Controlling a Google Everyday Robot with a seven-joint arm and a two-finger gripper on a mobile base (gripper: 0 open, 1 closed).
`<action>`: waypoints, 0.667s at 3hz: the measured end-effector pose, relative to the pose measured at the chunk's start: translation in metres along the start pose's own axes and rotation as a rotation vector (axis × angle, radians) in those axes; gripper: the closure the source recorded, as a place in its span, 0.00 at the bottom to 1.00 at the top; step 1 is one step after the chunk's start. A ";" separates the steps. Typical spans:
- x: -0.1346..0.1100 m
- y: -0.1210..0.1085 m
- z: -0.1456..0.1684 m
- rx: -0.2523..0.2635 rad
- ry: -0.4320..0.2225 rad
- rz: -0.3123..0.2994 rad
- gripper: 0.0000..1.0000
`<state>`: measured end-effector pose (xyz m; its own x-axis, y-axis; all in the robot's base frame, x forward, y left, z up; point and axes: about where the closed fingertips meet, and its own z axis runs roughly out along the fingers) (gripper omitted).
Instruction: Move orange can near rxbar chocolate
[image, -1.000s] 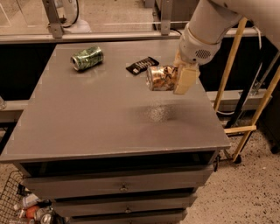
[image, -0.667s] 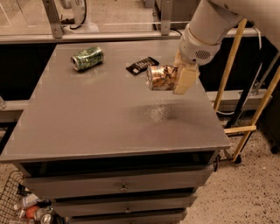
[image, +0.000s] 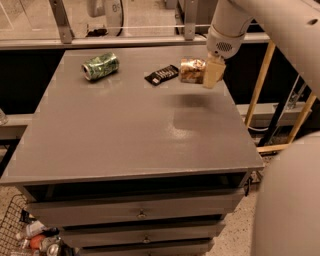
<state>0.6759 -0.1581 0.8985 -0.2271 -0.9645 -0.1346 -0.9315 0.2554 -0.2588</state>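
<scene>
The orange can, now held above the grey table, will be released on the table (image: 184, 76), by the rxbar chocolate's end farthest from the green can.
The orange can (image: 190, 70) is a shiny copper dented can, held on its side above the grey table (image: 125, 130), toward the far right. My gripper (image: 206, 71) is shut on its right end, hanging from the white arm that comes in from the upper right. The rxbar chocolate (image: 161, 75), a flat black wrapper with white lettering, lies on the table just left of the can, a small gap apart. The can's shadow falls on the table in front of it.
A green dented can (image: 100, 66) lies on its side at the far left of the table. Drawers (image: 140, 215) sit under the tabletop. Yellow wooden poles (image: 260, 85) stand to the right. A wire basket with clutter (image: 30, 235) is on the floor at lower left.
My gripper has carried the orange can farther back, so it now hangs right beside the rxbar chocolate. The view has not shifted.
</scene>
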 end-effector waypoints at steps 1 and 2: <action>0.008 -0.027 0.021 0.010 0.079 0.069 1.00; -0.001 -0.037 0.040 0.003 0.129 0.085 1.00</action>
<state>0.7218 -0.1643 0.8698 -0.3399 -0.9399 -0.0326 -0.9065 0.3366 -0.2549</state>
